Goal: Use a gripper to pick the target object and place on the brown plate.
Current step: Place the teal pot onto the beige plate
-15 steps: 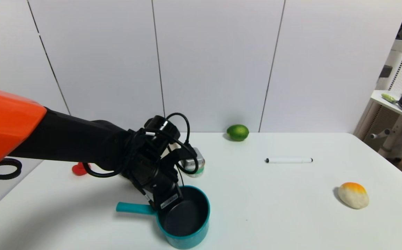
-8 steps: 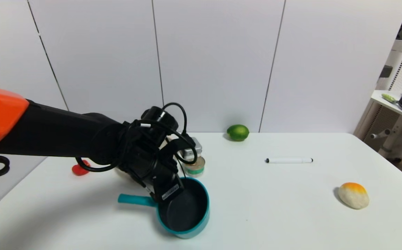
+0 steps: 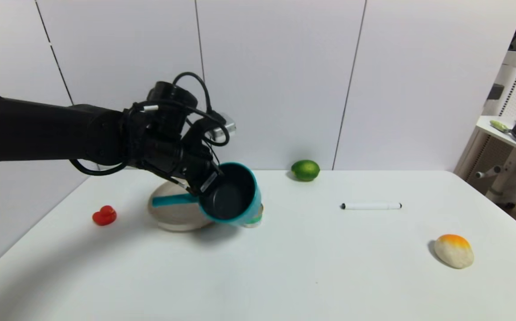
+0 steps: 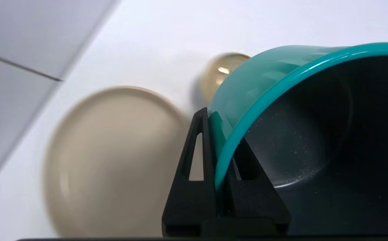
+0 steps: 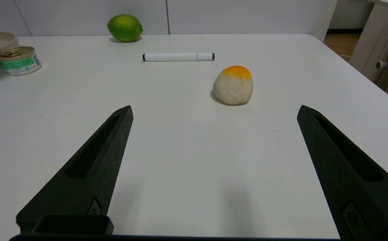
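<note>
The robot's left gripper will release the teal saucepan on the brown plate [image 3: 201,204] [image 4: 138,142], a little toward the tin can from the middle of the plate.
My left gripper [image 3: 205,180] is shut on the rim of the teal saucepan [image 3: 230,195], next to its handle. It holds the pan in the air, tilted so the dark inside faces the head camera. In the left wrist view the gripper [image 4: 221,124] has one finger outside the wall and one inside the saucepan [image 4: 314,134]. The brown plate [image 3: 171,215] lies on the table just below and left of the pan, and also shows in the left wrist view [image 4: 113,160]. My right gripper [image 5: 214,112] is open and empty, low over the near right of the table.
A green-label tin can [image 3: 256,218] stands behind the pan, beside the plate. A red toy [image 3: 104,215] lies at the left, a lime [image 3: 305,170] at the back, a white marker [image 3: 370,206] and a white-orange bun [image 3: 453,250] at the right.
My left gripper has lifted the saucepan off the table and carried it back and to the left, over the plate's edge. The pan now tilts more. The plate has come into view.
</note>
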`<state>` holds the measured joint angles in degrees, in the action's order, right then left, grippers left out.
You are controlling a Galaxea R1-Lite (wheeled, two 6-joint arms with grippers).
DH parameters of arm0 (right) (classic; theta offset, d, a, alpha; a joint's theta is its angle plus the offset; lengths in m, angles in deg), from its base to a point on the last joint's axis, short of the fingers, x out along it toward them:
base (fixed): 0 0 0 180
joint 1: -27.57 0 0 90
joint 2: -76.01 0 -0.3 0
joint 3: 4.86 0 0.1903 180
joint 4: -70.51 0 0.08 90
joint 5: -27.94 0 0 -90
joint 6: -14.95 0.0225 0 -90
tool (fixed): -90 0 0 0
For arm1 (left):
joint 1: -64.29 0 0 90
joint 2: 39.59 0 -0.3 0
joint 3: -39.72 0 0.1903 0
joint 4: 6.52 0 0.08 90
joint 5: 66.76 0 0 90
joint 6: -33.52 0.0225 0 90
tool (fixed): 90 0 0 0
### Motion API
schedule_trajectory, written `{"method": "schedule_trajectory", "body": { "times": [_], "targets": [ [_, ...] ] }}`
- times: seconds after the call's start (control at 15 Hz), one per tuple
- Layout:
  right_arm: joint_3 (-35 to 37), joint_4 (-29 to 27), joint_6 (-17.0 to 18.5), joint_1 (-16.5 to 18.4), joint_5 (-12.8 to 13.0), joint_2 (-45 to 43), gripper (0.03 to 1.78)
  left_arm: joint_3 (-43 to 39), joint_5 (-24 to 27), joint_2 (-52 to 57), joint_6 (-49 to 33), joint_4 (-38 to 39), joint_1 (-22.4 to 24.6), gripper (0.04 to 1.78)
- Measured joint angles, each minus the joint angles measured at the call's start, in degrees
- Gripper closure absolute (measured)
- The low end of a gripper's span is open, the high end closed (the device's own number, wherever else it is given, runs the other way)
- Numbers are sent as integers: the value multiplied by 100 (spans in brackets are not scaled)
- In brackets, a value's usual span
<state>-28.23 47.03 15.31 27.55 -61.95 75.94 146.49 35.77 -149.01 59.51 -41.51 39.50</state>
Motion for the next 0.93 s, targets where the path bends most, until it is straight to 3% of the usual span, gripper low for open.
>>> {"method": "schedule_trajectory", "body": {
  "times": [0.4,0.8,0.93],
  "targets": [
    [0,1,0,2,-1,0,12,184,11,-469,184,638,936,169],
    [0,1,0,2,0,0,12,72,26,-953,234,1267,1340,169],
    [0,1,-2,2,2,0,12,-52,23,-1006,232,1275,1353,141]
  ]
}}
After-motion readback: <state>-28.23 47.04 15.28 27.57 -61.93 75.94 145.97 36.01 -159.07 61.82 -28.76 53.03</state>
